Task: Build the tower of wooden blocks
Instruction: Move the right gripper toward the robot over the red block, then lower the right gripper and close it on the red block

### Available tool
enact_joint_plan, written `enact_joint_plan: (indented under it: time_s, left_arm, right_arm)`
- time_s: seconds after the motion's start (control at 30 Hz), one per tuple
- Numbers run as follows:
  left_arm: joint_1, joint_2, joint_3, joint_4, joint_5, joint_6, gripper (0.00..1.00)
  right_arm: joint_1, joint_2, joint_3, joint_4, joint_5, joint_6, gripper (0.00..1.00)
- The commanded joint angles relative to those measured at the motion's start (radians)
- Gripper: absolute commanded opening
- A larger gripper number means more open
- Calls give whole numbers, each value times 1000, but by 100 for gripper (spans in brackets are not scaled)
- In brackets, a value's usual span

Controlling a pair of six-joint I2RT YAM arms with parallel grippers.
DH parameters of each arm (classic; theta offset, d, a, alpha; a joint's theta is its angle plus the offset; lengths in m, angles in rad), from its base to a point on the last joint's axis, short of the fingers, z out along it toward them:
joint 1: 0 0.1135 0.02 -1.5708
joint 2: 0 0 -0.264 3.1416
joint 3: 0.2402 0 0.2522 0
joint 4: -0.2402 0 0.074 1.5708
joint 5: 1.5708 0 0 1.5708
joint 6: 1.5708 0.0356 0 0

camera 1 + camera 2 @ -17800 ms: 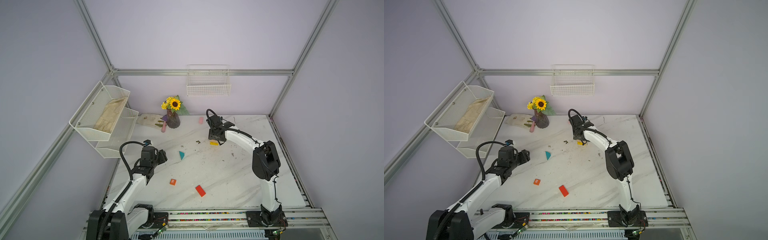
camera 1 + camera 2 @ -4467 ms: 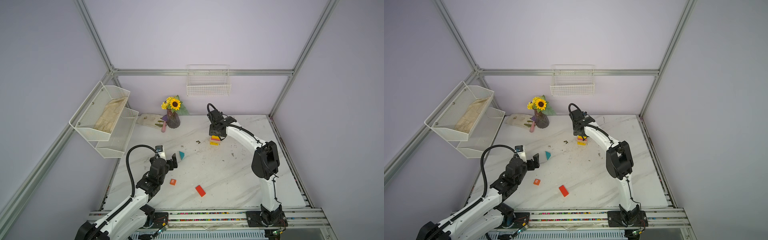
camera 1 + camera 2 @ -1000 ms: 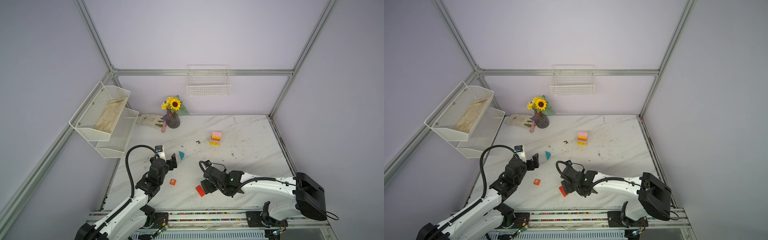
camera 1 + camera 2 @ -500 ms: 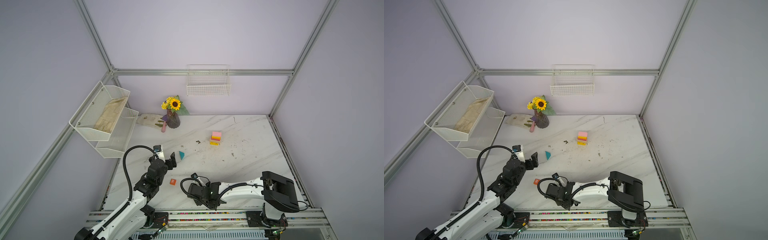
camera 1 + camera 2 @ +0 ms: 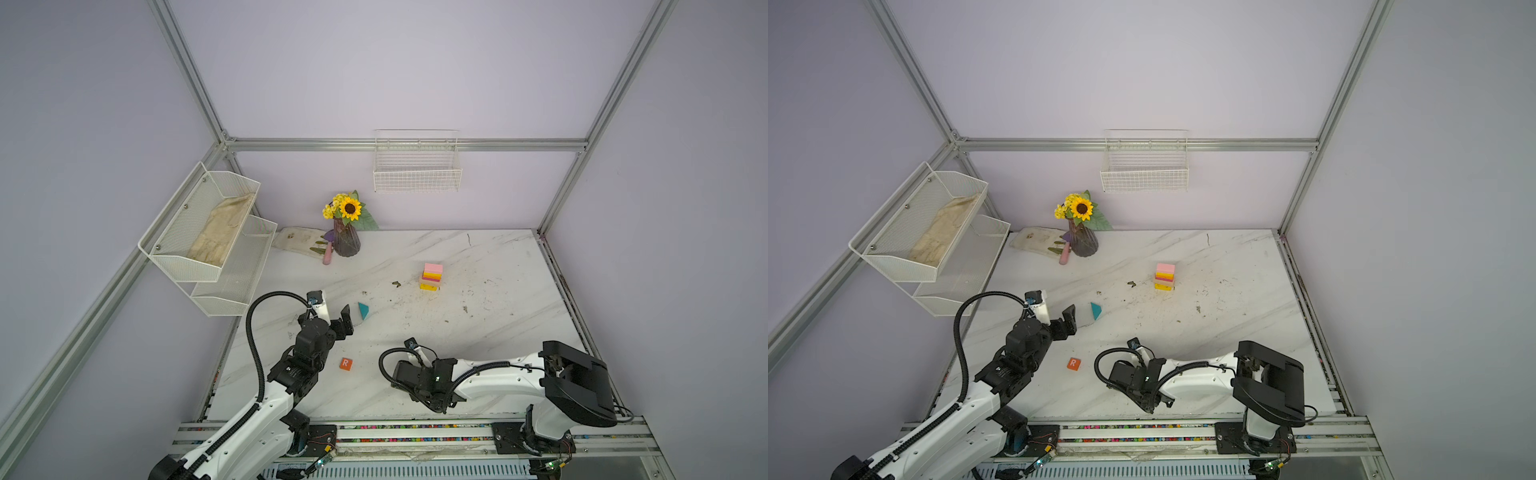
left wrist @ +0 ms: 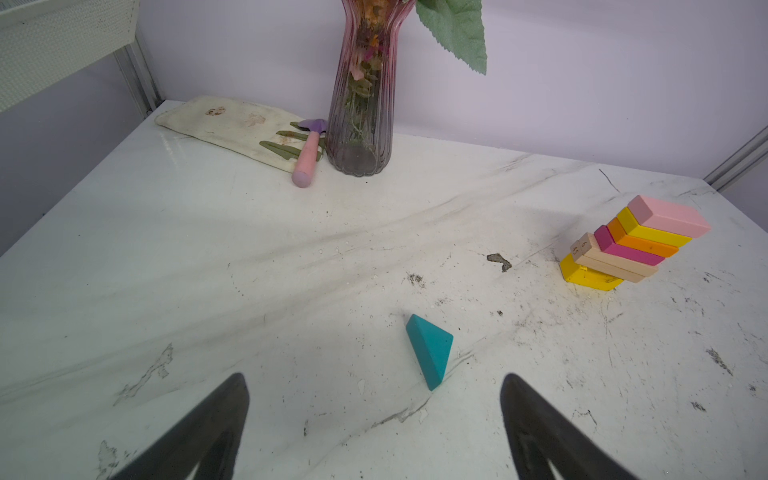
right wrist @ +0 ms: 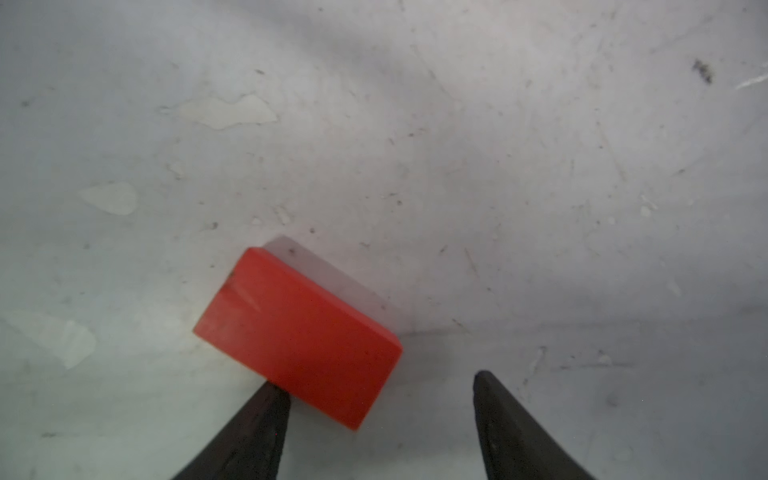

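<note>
My right gripper will shift over, turn square and grip the red block by its short ends (image 7: 225, 291), as the block lies slanted with only a corner inside my fingers.
The tower (image 5: 432, 276) (image 5: 1165, 276) (image 6: 631, 245) stands at the middle back: a yellow base, then tan, magenta, orange and yellow slabs, with a pink slab on top. A teal triangle (image 5: 363, 310) (image 5: 1096, 310) (image 6: 430, 351) lies just beyond my left gripper (image 5: 343, 322) (image 5: 1065, 322) (image 6: 374, 376), which hovers open and empty. The orange "R" cube (image 5: 345, 364) (image 5: 1074, 363) sits near the left arm. My right gripper (image 5: 401, 382) (image 5: 1123, 380) (image 7: 378, 380) points down, low at the front. It is open over a red block (image 7: 299, 336), whose corner lies between the jaws and touches one finger. The red block is hidden in both top views.
A vase of sunflowers (image 5: 346, 241) stands at the back left, beside a cloth and a pink-handled trowel (image 5: 328, 253). A wire shelf (image 5: 208, 232) overhangs the left edge. A wire basket (image 5: 417, 174) hangs on the back wall. The rail (image 5: 415, 432) runs along the front.
My right gripper has come down over the red block, hiding it from above, and its jaws have narrowed. The left arm has barely moved.
</note>
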Motion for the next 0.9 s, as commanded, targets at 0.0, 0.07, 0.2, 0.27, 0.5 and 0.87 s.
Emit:
enact_joint_plan:
  time_s: [0.0, 0.07, 0.2, 0.27, 0.5, 0.87]
  left_arm:
    - [4, -10, -35, 26, -6, -6, 93]
    - [3, -11, -35, 27, -4, -6, 93]
    - [4, -11, -35, 26, -4, -7, 93]
    - [2, -11, -35, 27, -4, -7, 93]
    - [3, -13, -35, 24, -2, -5, 93]
    - [4, -13, -37, 26, -3, -8, 93]
  right_arm:
    - [-29, -25, -27, -54, 9, 32, 71]
    - [-38, -32, -31, -51, 2, 32, 71]
    - [-39, -52, -40, 14, -51, -10, 74]
    - [-36, -61, -51, 77, -106, -35, 80]
    - [-31, -15, -17, 162, -171, -23, 94]
    - [-35, 135, 114, 37, -65, 62, 80]
